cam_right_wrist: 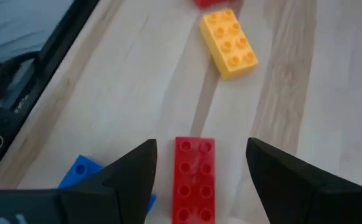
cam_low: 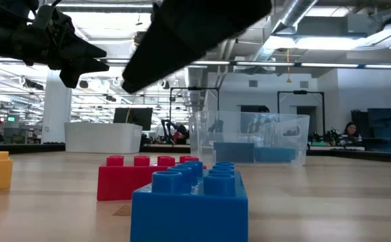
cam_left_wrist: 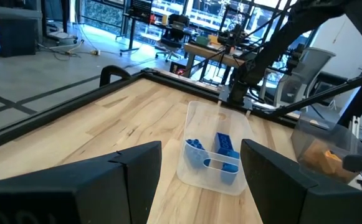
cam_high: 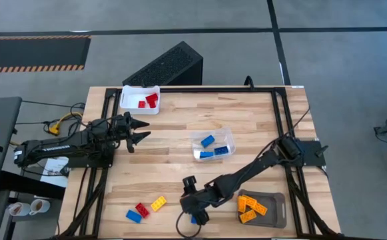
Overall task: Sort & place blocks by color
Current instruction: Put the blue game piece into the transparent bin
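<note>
The robot's right gripper needs to close on the long sides of the blue block [cam_high: 193, 219] nearest the edge of the table, beside the red block between that gripper's fingers.
My right gripper [cam_right_wrist: 199, 149] hangs open over the table's near edge [cam_high: 196, 212], slanting down. A red block [cam_right_wrist: 194, 177] lies flat between and below its fingers, which stand apart from it. A blue block [cam_right_wrist: 81, 174] lies beside it, nearest the edge [cam_low: 192, 202]. Farther left lie a yellow block [cam_right_wrist: 228, 43], another red block [cam_high: 142, 209] and another blue block [cam_high: 134, 215]. My left gripper [cam_high: 136, 133] waits open and level at the table's left, touching nothing.
A clear tray [cam_high: 213, 145] with blue blocks stands mid-table. A white tray [cam_high: 140, 99] with red blocks is at the far left. A grey tray [cam_high: 261, 207] with orange blocks is at the near right. A black box [cam_high: 166, 67] stands beyond the far edge.
</note>
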Controlling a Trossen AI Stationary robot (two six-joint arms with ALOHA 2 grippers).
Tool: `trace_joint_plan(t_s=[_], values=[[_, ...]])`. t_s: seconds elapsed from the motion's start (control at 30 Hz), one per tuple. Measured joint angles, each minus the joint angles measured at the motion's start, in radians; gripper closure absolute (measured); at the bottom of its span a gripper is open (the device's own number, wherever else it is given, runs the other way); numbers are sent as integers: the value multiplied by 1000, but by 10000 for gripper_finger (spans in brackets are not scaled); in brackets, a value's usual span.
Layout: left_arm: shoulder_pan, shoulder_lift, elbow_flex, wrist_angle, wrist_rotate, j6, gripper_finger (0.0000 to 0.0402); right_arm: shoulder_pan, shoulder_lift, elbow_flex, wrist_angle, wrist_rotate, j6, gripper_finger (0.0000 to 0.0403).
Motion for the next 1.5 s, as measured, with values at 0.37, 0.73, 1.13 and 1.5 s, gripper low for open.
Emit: trace_joint_plan(t_s=[0.37,0.73,1.13,1.5], values=[[0,0,0,0,0,1,196,-14,22,34,-64,-43,25,133],[0,0,0,-12,4,0,196,0,19,46,-96,-85,40,133],[0,0,0,-18,-2,-2,196,93,29,51,-241,-109,-166,133],[0,0,0,-13,-30,-13,196,85,31,133,-286,-22,-328,133]])
